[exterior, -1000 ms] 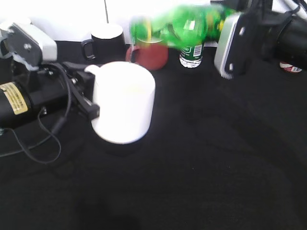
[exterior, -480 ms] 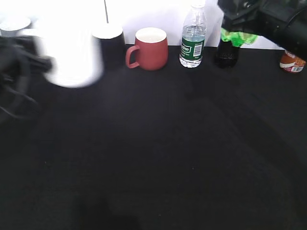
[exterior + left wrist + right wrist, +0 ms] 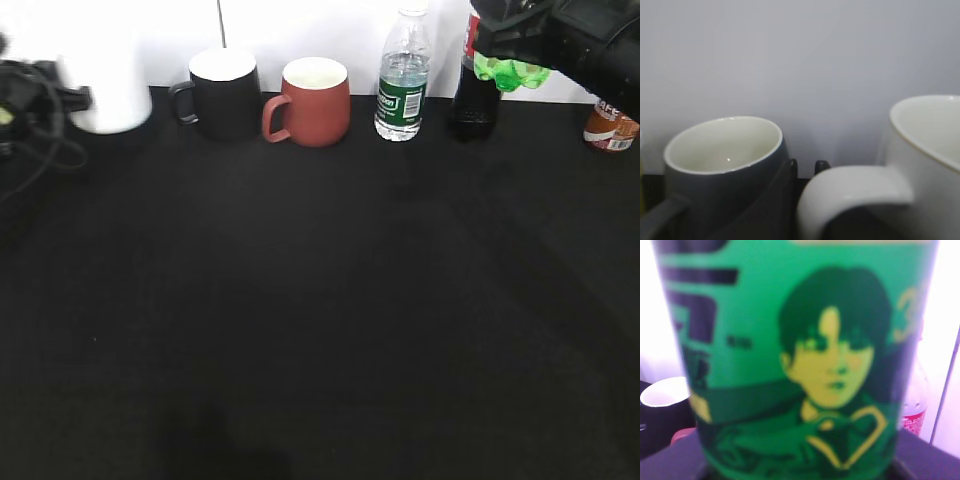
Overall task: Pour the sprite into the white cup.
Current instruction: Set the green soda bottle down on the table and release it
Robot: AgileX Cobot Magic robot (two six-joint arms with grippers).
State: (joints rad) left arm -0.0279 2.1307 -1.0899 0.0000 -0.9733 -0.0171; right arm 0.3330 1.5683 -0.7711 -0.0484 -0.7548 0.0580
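Observation:
I should set the sprite down with my right gripper between the dark cola bottle and the orange-labelled item (image 3: 534, 141).
The white cup (image 3: 108, 88) stands at the far back left, blurred. In the left wrist view the white cup (image 3: 930, 150) is on the right and its loop handle curves across in front of my left gripper (image 3: 807, 164), whose narrow-set jaws hold that handle. The sprite (image 3: 510, 70) shows only as a green base hanging under my right gripper (image 3: 512, 38) at the top right, above the table. In the right wrist view the sprite label (image 3: 800, 365) fills the frame and hides the jaws, which are shut on the bottle.
Along the back edge stand a black mug (image 3: 222, 92), a red mug (image 3: 312, 100), a clear water bottle (image 3: 403, 82) and a dark cola bottle (image 3: 470, 95). A grey mug (image 3: 722, 165) sits left of the white cup. An orange-labelled item (image 3: 610, 128) is at the far right.
My left arm has carried the white cup from the table's middle to the far back left. My right arm has swung the sprite from lying tilted over the cup up to the top right.

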